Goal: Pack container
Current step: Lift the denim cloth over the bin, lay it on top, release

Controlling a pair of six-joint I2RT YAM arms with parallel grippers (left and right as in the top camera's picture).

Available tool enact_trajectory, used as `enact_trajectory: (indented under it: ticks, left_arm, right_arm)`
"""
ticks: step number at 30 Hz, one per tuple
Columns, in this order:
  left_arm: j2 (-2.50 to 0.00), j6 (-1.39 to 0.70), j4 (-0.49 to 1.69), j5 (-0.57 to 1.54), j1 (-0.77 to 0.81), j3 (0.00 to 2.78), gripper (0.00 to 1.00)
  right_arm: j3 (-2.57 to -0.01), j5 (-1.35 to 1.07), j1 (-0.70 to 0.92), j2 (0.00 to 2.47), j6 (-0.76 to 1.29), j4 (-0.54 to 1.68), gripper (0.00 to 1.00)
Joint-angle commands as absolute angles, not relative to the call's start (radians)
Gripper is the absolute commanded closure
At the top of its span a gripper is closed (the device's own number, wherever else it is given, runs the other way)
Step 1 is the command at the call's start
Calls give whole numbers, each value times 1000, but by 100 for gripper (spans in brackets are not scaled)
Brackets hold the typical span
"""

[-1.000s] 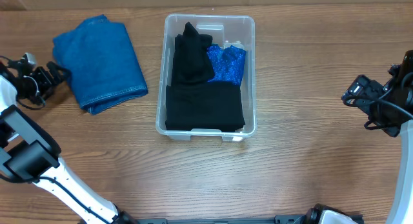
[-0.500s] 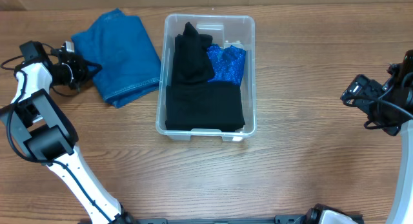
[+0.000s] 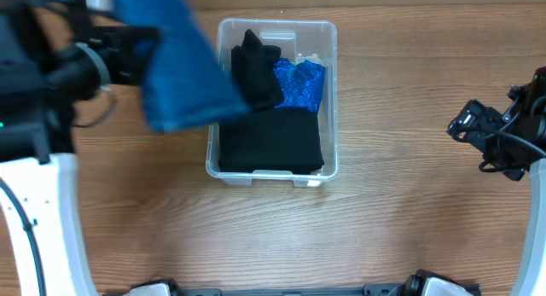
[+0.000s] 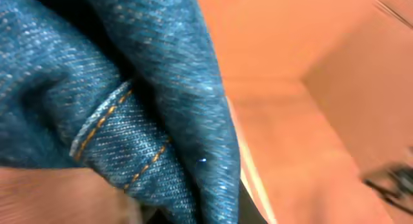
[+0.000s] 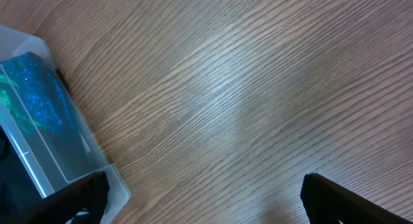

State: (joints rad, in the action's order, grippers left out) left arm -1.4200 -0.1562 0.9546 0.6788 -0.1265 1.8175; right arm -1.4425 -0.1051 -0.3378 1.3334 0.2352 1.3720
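My left gripper is going to release the blue denim garment on the black clothes and shiny blue item (image 3: 280, 107) inside the clear container. The denim still hangs above the container's rim.
The clear container (image 3: 333, 100) stands at the table's middle, holding folded black clothes (image 3: 270, 141) and a shiny blue item (image 3: 299, 83). A folded blue denim garment (image 3: 175, 67) hangs in the air over the container's left rim, blurred and near the camera. My left gripper (image 3: 130, 47) is shut on its left edge. Denim (image 4: 129, 88) covers the left half of the left wrist view and partly hides the jaws. Far right, my right gripper (image 3: 467, 125) stands open over bare wood; it (image 5: 210, 198) holds nothing, and the container's corner (image 5: 64, 153) shows at its left.
The wooden table (image 3: 409, 211) runs round the container on all sides. The left arm's white link (image 3: 51, 228) rises along the left edge. A cardboard-coloured wall (image 4: 310, 50) shows behind the denim in the left wrist view.
The left gripper closed on the denim garment, lifted it off the table and carried it right towards the container. The right arm has not moved.
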Motion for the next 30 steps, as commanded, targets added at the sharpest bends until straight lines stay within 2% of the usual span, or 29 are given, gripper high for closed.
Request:
enact_trajectory:
  ticks: [1, 2, 4, 7, 12, 19, 25, 28, 29, 30]
  left_arm:
    - [-1410, -173, 936, 578, 152, 1841, 96]
    - [-1446, -173, 935, 487, 258, 1841, 96]
    - [-1514, -154, 925, 430, 352, 1841, 96]
    - [-1639, -73, 900, 430, 407, 1841, 96]
    - [-1776, -40, 819, 503, 413, 1841, 96]
    - [-1790, -60, 791, 586, 420, 1841, 96]
    - [-1923, -60, 889, 392, 415, 1841, 96]
    - [-1934, -60, 945, 194, 390, 1841, 95]
    - [-1934, -60, 969, 151, 381, 1841, 74]
    - [-1934, -60, 1013, 57, 365, 1841, 37]
  right_arm:
    - [-1460, -133, -338, 1325, 231, 1369, 0]
    - [-1460, -133, -338, 1325, 231, 1371, 0]
    - [-1460, -133, -338, 1325, 231, 1372, 0]
    - [-1460, -133, -338, 1325, 231, 1371, 0]
    - [-1460, -133, -338, 1325, 231, 1370, 0]
    - [-1460, -133, -338, 1325, 231, 1367, 0]
    - [-1460, -133, -338, 1325, 231, 1368, 0]
    - [-1460, -133, -338, 1325, 231, 1369, 0]
    - [-1460, -133, -338, 1325, 231, 1369, 0]
    - [-1460, -133, -338, 1325, 231, 1369, 0]
